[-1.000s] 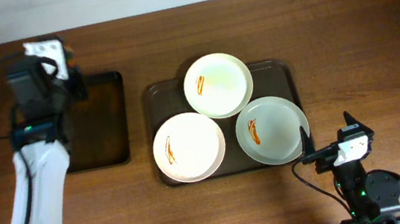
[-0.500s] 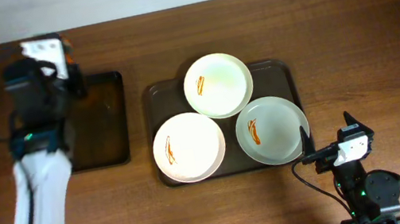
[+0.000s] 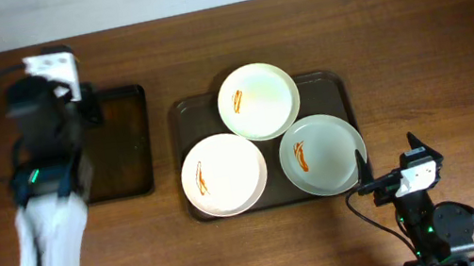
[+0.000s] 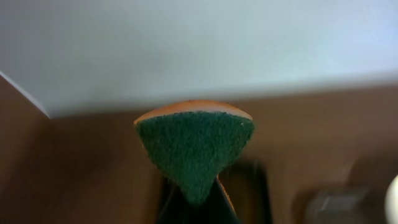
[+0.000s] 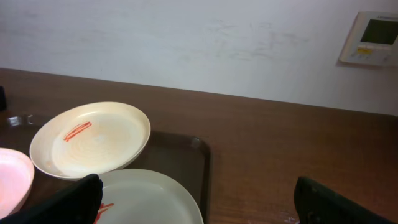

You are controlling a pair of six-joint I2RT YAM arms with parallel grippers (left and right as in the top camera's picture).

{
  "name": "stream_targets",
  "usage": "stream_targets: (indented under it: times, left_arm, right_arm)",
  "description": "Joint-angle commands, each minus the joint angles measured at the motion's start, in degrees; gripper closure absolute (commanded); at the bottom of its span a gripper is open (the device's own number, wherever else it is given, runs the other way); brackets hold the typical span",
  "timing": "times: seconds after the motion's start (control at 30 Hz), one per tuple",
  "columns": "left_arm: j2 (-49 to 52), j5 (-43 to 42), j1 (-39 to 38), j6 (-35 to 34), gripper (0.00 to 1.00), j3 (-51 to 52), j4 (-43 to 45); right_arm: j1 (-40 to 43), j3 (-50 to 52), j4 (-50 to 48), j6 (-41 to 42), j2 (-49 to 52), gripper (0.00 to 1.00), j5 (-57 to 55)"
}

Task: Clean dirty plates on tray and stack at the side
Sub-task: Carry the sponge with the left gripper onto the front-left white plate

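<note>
Next, I open my left gripper and let go of the green sponge beside the sauce streak on the plate (image 3: 235, 176) nearest the black tray. The sponge is now above that black tray.
Three white plates with orange-red sauce streaks lie on the dark brown tray (image 3: 329, 80): one at the back (image 3: 258, 101), one front left (image 3: 224, 175), one front right (image 3: 323, 155). My left gripper (image 3: 86, 105) is far left of them, above the smaller black tray (image 3: 121, 151). In the left wrist view it (image 4: 196, 202) is shut on a green sponge with an orange back (image 4: 194, 146). My right gripper (image 3: 394, 172) is open and empty, just off the brown tray's front right corner. The right wrist view shows the back plate (image 5: 90, 140), the near plate (image 5: 149, 199) and the brown tray (image 5: 186, 155).
The black tray lies left of the brown tray with a strip of bare wood between them. A white wall runs behind the table's far edge. Bare wooden table lies to the right of the brown tray (image 3: 434, 54).
My left arm has shifted a little over the black tray's left side and is blurred with motion. The right arm and the plates have not moved.
</note>
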State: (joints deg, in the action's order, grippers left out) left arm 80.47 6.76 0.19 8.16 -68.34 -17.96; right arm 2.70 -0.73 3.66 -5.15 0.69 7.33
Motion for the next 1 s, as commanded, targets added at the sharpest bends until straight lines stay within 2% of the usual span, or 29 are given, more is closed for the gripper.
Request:
stream_targets:
  times: [0.0, 0.13, 0.23, 0.3, 0.4, 0.47, 0.53, 0.67, 0.77, 0.87, 0.97]
  left_arm:
    - [13.9, 4.1, 0.3, 1.9, 1.0, 2.7, -1.2]
    - [7.6, 4.0, -2.1, 2.4, 1.0, -1.5, -4.7]
    - [-4.3, 3.4, -7.0, 2.4, 1.0, -3.7, -4.3]
    - [-9.2, -0.6, -9.7, 2.4, 1.0, -3.7, -6.4]
    - [-9.3, -12.2, -12.6, 2.4, 1.0, -3.4, -14.1]
    - [-7.3, -17.3, -14.1, 0.4, 1.0, -2.8, -18.7]
    - [-2.4, -19.9, -16.7, -6.6, 1.0, -2.2, -22.8]
    - [8.8, -20.1, -22.4, -18.5, 1.0, -1.3, -23.7]
    - [19.4, -19.7, -26.3, -30.4, 1.0, -1.3, -21.8]
    - [26.9, -18.9, -29.2, -32.2, 1.0, -1.3, -21.7]
    - [29.5, -18.8, -30.7, -32.2, 1.0, -1.3, -21.7]
  right_arm:
    - [0.4, 0.4, 0.2, -0.4, -0.3, 0.02, -0.5]
    - [0.4, 0.4, 0.2, -0.4, -0.3, 0.01, -0.5]
    - [0.4, 0.4, 0.2, -0.4, -0.3, 0.02, -0.5]
    - [0.4, 0.4, 0.2, -0.4, -0.3, 0.02, -0.5]
    - [0.4, 0.4, 0.2, -0.4, -0.3, 0.02, -0.5]
    - [0.4, 0.4, 0.2, -0.4, -0.3, 0.02, -0.5]
    - [0.4, 0.4, 0.2, -0.4, -0.3, 0.02, -0.5]
    - [0.4, 0.4, 0.2, -0.4, -0.3, 0.02, -0.5]
    - [0.4, 0.4, 0.2, -0.4, -0.3, 0.02, -0.5]
    - [0.4, 0.4, 0.2, -0.4, -0.3, 0.02, -0.5]
    - [0.4, 0.4, 0.2, -0.4, -0.3, 0.02, -0.5]
